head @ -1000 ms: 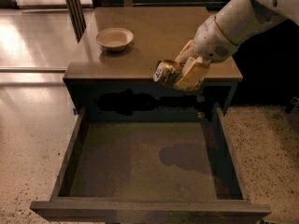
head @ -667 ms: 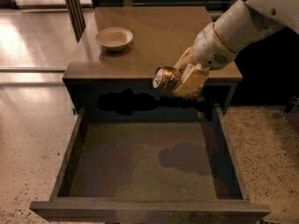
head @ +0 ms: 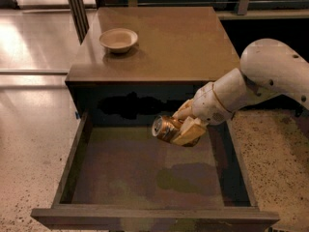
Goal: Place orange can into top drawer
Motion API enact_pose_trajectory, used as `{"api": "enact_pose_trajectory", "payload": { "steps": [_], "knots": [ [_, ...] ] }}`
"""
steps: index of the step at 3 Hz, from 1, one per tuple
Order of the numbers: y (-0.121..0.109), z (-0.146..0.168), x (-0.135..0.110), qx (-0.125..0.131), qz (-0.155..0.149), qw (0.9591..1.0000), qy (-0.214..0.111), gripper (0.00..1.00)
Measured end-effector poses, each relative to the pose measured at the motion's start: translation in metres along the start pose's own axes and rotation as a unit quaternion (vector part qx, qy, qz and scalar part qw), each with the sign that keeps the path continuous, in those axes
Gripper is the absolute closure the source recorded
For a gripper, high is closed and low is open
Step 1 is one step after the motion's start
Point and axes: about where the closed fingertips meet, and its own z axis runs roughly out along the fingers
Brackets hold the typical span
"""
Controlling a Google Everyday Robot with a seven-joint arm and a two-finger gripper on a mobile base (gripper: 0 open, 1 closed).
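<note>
Next, my gripper lets go of the orange can on the middle of the bare drawer's bottom (head: 146,172), a little toward the front panel.
The orange can (head: 166,127) lies on its side in my gripper (head: 186,127), its shiny metal end facing left. The gripper is shut on the can and holds it over the back right part of the open top drawer (head: 145,173), a little above the drawer floor. The drawer is pulled far out from the brown-topped cabinet (head: 159,47), and its floor is bare. My white arm (head: 256,81) reaches in from the right.
A pale round bowl (head: 119,39) stands on the cabinet top at the left back. Shiny tiled floor lies to the left, speckled floor to the right. A dark post (head: 77,8) stands behind the cabinet's left corner.
The gripper with the can has come down and forward from the cabinet's front edge to inside the drawer opening. The view has not shifted.
</note>
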Motion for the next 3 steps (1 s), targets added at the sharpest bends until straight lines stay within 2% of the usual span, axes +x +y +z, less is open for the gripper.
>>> {"api": "enact_pose_trajectory", "payload": {
  "steps": [1, 3],
  "knots": [
    [0.0, 0.002, 0.0, -0.001, 0.0, 1.0, -0.001, 1.0],
    [0.023, 0.125, 0.038, -0.045, 0.015, 0.9988, -0.007, 1.0]
  ]
}}
